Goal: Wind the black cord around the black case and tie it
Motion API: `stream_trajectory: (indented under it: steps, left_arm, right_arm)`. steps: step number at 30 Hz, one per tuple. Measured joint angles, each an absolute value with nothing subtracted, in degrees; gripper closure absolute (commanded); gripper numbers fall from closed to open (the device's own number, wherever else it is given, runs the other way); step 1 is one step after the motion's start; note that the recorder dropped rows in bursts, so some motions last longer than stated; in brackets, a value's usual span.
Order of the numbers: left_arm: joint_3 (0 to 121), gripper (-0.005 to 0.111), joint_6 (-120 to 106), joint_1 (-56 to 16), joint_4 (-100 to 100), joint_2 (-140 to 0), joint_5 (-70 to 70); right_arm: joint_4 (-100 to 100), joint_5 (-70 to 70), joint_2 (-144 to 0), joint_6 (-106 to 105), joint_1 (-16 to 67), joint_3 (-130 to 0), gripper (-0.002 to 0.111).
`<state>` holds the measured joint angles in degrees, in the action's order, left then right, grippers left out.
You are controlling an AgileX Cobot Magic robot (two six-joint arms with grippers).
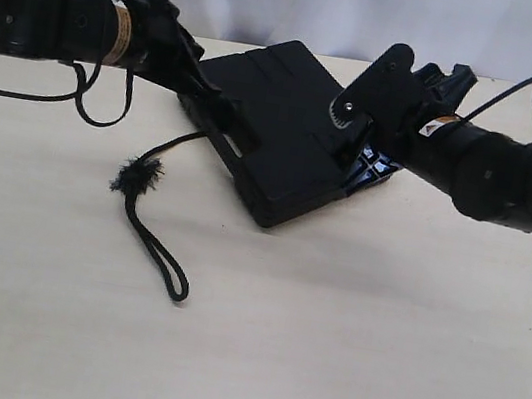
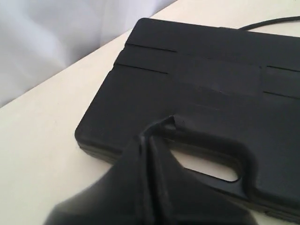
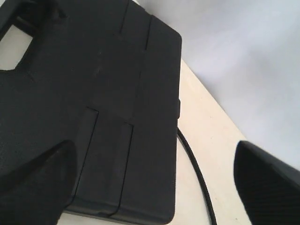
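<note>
The handle cutout has my left gripper shut at its end, so my left gripper will back away, open and grab the handle bar point(image 2: 211, 181) to lift the black case.
The black case point(image 1: 287, 132) lies flat at the middle of the table, lid up. Its handle cutout point(image 2: 206, 164) shows in the left wrist view. My left gripper point(image 1: 242, 140) is shut, and its tips point(image 2: 161, 131) hover above the case near the handle with nothing visible between them. My right gripper point(image 1: 360, 138) is open, and its fingers point(image 3: 33, 183) straddle the case's opposite edge point(image 3: 154, 187). The black cord point(image 1: 154, 233) lies left of the case with its frayed knot point(image 1: 138, 176) and small loop. Another stretch of the cord point(image 3: 194, 168) runs along the table beside the case.
A pale wooden table point(image 1: 323, 350) spreads in front of the case. A white cloth backdrop point(image 1: 328, 2) hangs behind the table. Something blue and white point(image 1: 373, 166) shows under the right gripper at the case's right corner. Robot cables point(image 1: 98, 112) dangle at the left.
</note>
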<state>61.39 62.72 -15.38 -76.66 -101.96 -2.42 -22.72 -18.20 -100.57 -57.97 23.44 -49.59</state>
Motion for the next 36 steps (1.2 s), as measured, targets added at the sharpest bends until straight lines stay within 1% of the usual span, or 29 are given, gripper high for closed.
stream_trajectory:
  steps: [3,5,7,8,12,14,18,19,20,21,23,25,27,28,30,31,33,36]
  left_arm:
    - [61.5,0.107,64.0,-14.49,-85.09,-101.96,-11.19]
    - [62.4,0.107,71.23,-14.64,-95.61,-102.09,-25.42]
    - [63.7,0.107,77.63,-14.89,-98.2,-102.21,-29.2]
    - [64.38,0.107,80.2,-14.89,-98.81,-102.21,-28.89]
    - [65.65,0.107,86.57,-14.74,-99.77,-102.21,-22.27]
    - [66.04,0.107,87.33,-14.74,-100.16,-102.21,-15.79]
    - [67.04,0.107,87.67,-14.74,-100.52,-102.29,4.59]
    - [67.32,0.107,85.6,-14.65,-99.82,-102.29,11.92]
    - [67.92,0.107,82.44,-14.29,-97.44,-102.34,15.68]
    - [68.9,0.107,75.85,-13.73,-91.69,-102.42,18.69]
    - [71.64,0.107,54.21,-12.49,-73.09,-102.77,21.98]
    - [75.97,0.107,25.94,-10.96,-44.12,-103.97,27.0]
    - [79.71,0.107,2.36,-9.45,-15.28,-105.7,34.41]
    - [81.1,0.107,-7.96,-8.8,-3.18,-106.87,37.7]
    - [82.42,0.105,-19.89,-8.53,13.26,-109.17,40.88]
    - [82.66,0.103,-23.48,-8.66,19.24,-110.44,41.24]
    - [82.92,0.095,-27.18,-9.43,25.58,-112.7,40.75]
    - [82.92,0.079,-28.14,-9.81,28.84,-115.2,39.4]
  right_arm:
    - [-23.07,-17.99,-100.48,-57.85,23.44,-49.78,0.024]
    - [-23.35,-17.88,-100.48,-57.85,23.44,-49.87,0.024]
    - [-23.5,-17.76,-100.48,-57.85,23.44,-49.87,0.024]
    - [-23.5,-17.76,-100.48,-57.85,23.44,-49.87,0.024]
    - [-24.36,-17.62,-100.48,-57.85,23.44,-49.87,0.024]
    - [-24.58,-17.62,-100.48,-57.85,23.44,-49.87,0.024]
    - [-24.58,-17.62,-100.48,-57.85,23.44,-49.87,0.024]
    - [-24.58,-17.62,-100.48,-57.85,23.44,-49.87,0.024]
    - [-24.58,-17.62,-100.48,-57.85,23.44,-49.87,0.024]
    - [-24.58,-17.62,-100.48,-57.85,23.44,-49.87,0.024]
    - [-24.58,-18.04,-100.48,-57.85,23.44,-49.87,0.024]
    - [-24.58,-18.73,-100.48,-57.85,23.44,-49.87,0.024]
    - [-24.58,-18.93,-100.48,-57.85,23.44,-49.87,0.024]
    - [-24.58,-18.93,-100.48,-57.85,23.44,-49.87,0.024]
    - [-24.58,-18.93,-100.48,-57.85,23.44,-49.87,0.024]
    - [-24.58,-18.67,-100.48,-57.85,23.44,-49.87,0.024]
    - [-24.58,-18.3,-100.48,-57.85,23.44,-49.87,0.024]
    - [-24.58,-18.02,-100.48,-57.85,23.44,-49.87,0.024]
